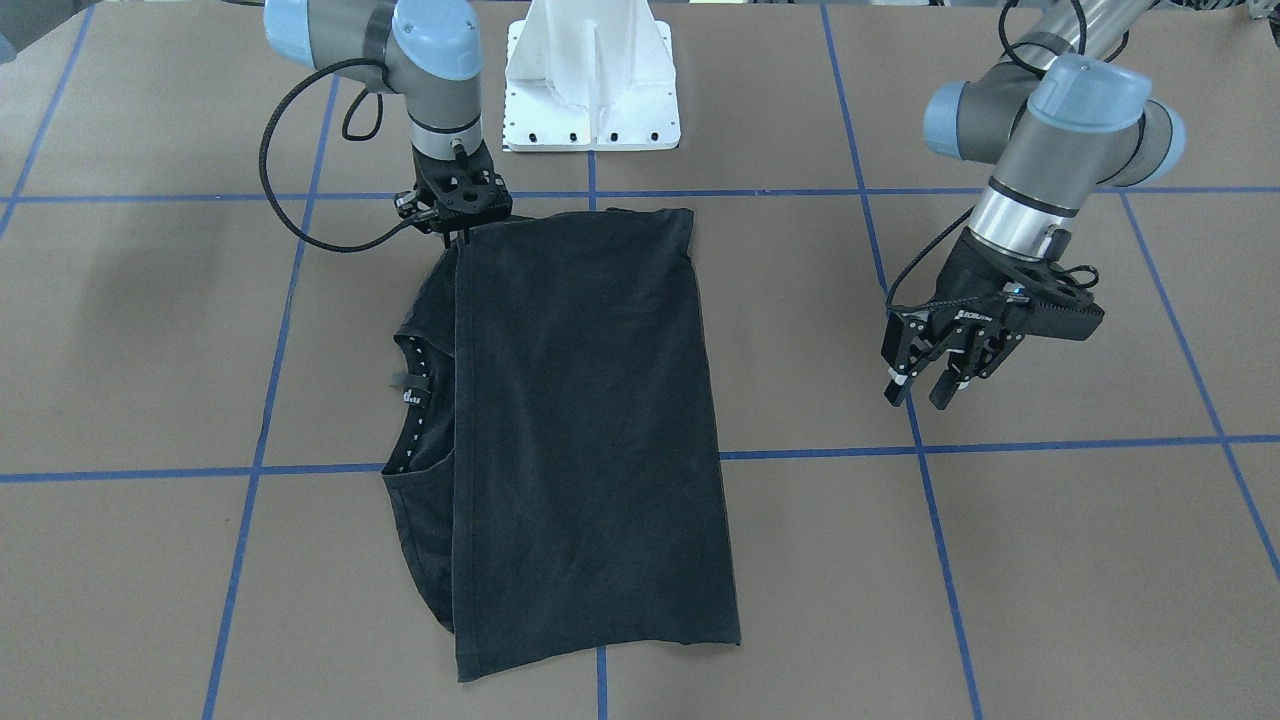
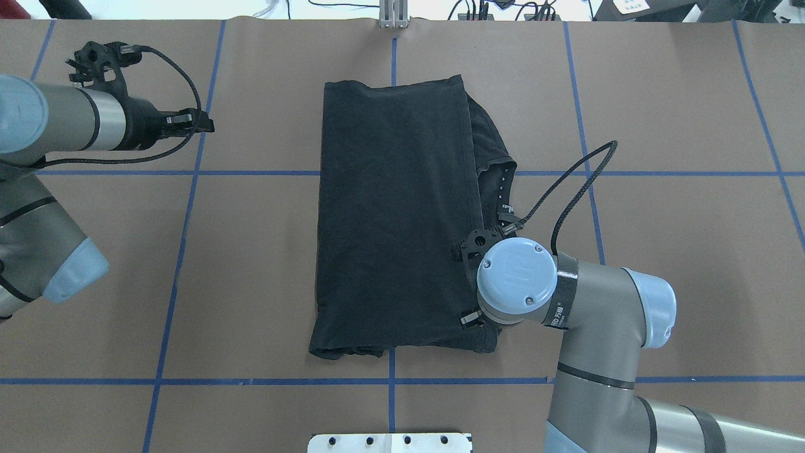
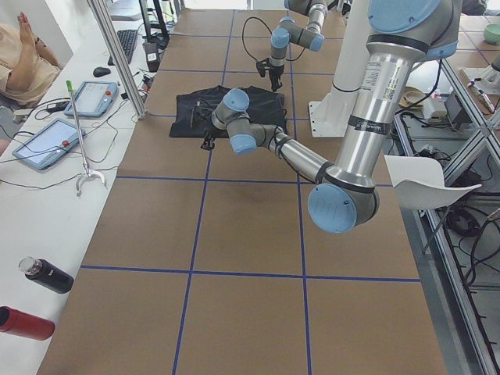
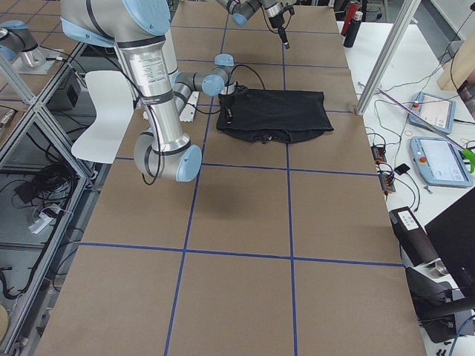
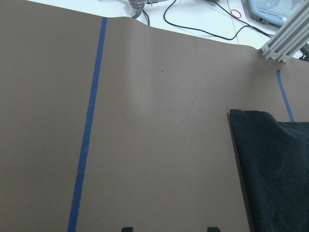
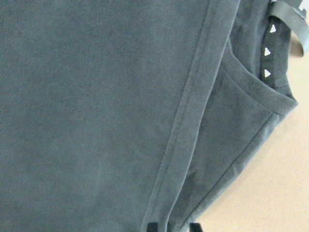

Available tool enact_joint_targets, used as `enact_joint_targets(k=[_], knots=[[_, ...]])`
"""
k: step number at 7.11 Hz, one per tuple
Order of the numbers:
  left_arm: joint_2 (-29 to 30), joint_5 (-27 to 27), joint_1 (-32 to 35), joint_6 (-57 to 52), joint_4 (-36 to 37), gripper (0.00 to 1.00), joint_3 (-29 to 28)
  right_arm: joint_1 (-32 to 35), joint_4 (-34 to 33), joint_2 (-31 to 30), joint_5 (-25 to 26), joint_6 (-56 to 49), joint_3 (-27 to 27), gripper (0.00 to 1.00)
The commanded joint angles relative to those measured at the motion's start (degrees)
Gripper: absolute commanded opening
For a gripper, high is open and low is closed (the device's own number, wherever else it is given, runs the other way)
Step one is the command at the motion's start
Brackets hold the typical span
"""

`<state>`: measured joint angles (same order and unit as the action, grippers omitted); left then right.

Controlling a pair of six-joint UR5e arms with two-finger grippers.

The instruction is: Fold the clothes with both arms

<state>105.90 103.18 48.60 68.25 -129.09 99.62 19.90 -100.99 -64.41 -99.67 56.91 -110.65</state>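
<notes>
The narrow gap of my right gripper barely spans the hem and the edge of the lower layer, so next I open it wider, turn the wrist and pinch the corner (image 6: 176, 223) where both meet.
The black t-shirt (image 1: 590, 430) (image 2: 396, 220) lies flat on the brown table, folded over, its hem edge running beside the collar (image 1: 415, 400), which carries small white marks. My right gripper (image 1: 462, 237) is low at the folded layer's corner nearest the robot base. In the right wrist view its fingertips (image 6: 152, 227) stand a narrow gap apart over the hem of the t-shirt (image 6: 96, 96). In the overhead view the wrist hides that gripper. My left gripper (image 1: 920, 390) (image 2: 204, 124) hangs open above bare table, well to the side of the t-shirt (image 5: 275, 169).
The white pedestal base (image 1: 590, 90) stands just behind the shirt. Blue tape lines (image 1: 930, 500) grid the table. Along the far table edge sit tablets (image 3: 47, 144), bottles (image 3: 47, 275) and an aluminium post (image 3: 117, 62); a person's hand (image 3: 27, 27) shows there.
</notes>
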Motion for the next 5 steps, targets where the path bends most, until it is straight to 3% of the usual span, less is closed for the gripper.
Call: enact_joint_targets(k=[1,2,4,5], knots=[[0.0,0.0,0.0,0.3,0.0,0.60,0.3,0.3,0.3,0.0,-0.3,11.5,-0.4,0.97],[0.0,0.0,0.0,0.3,0.0,0.60,0.3,0.4,2.4,-0.7,-0.1,21.7,-0.4,0.97],[0.0,0.0,-0.2,0.9,0.1,0.60,0.5,0.0,18.0,-6.6,0.8,51.1,0.0,0.88],[0.0,0.0,-0.2,0.9,0.1,0.60,0.5,-1.9,20.4,-7.1,4.7,58.4,0.1,0.86]])
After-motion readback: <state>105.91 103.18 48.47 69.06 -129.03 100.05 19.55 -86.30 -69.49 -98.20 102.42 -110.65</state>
